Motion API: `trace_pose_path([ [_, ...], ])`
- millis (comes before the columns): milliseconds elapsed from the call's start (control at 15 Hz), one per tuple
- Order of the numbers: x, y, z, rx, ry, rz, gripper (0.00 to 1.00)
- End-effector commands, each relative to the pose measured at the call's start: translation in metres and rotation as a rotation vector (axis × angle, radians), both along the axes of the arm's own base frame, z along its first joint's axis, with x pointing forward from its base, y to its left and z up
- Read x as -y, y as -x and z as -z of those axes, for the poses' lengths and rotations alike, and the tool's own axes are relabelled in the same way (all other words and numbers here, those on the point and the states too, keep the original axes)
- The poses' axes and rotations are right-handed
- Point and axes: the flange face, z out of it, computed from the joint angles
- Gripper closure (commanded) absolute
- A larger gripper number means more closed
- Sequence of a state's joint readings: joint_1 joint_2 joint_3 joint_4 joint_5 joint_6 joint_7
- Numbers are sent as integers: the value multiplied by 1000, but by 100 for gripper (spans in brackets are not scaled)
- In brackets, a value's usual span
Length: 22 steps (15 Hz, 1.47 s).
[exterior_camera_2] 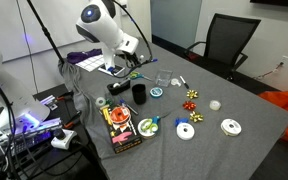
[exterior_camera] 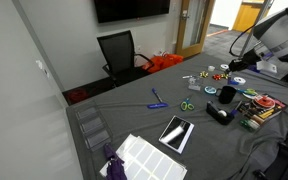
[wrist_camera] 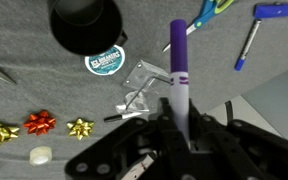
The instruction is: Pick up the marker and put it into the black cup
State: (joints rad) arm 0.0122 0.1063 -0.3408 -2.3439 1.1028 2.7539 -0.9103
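Observation:
Next, I let go of the marker with my gripper inside the open black cup (exterior_camera: pixel 227 93) (wrist_camera: pixel 87 22) next to the tape disc on the grey cloth.
My gripper (wrist_camera: pixel 177 125) is shut on the marker (wrist_camera: pixel 179 70), which has a white body and a purple cap and sticks out past the fingers. The black cup (wrist_camera: pixel 84 25) stands on the grey cloth at the top left of the wrist view, ahead and to the left of the marker tip. In both exterior views the gripper (exterior_camera: pixel 241 63) (exterior_camera_2: pixel 136 62) hangs above the table, and the cup (exterior_camera: pixel 226 95) (exterior_camera_2: pixel 139 94) stands below and a little apart from it. The marker itself is too small to make out in those views.
A black tape dispenser lies near the cup. A tape disc (wrist_camera: pixel 106 60), a clear plastic box (wrist_camera: pixel 139 85), scissors (wrist_camera: pixel 209 12), a blue pen (wrist_camera: pixel 249 40) and red (wrist_camera: pixel 41 123) and gold (wrist_camera: pixel 81 127) bows lie around. An office chair (exterior_camera: pixel 119 52) stands beyond the table.

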Motion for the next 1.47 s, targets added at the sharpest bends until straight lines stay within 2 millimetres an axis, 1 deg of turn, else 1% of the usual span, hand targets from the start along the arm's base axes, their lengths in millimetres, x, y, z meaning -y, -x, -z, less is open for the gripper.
trace_pose_path([
  [0, 31, -2, 37, -3, 83, 0, 96],
  [267, 49, 4, 70, -28, 145, -19, 96],
  [600, 56, 7, 97, -36, 209, -40, 96],
  [667, 56, 8, 101, -38, 217, -44, 59],
  [733, 56, 9, 104, -42, 221, -47, 58],
  [800, 56, 10, 108, -48, 222, -51, 52],
  [933, 57, 12, 112, -57, 222, -60, 37],
  [1067, 57, 13, 114, -62, 222, -68, 24],
  [1267, 55, 16, 113, -62, 215, -81, 3],
  [1400, 52, 18, 105, -51, 193, -89, 0],
])
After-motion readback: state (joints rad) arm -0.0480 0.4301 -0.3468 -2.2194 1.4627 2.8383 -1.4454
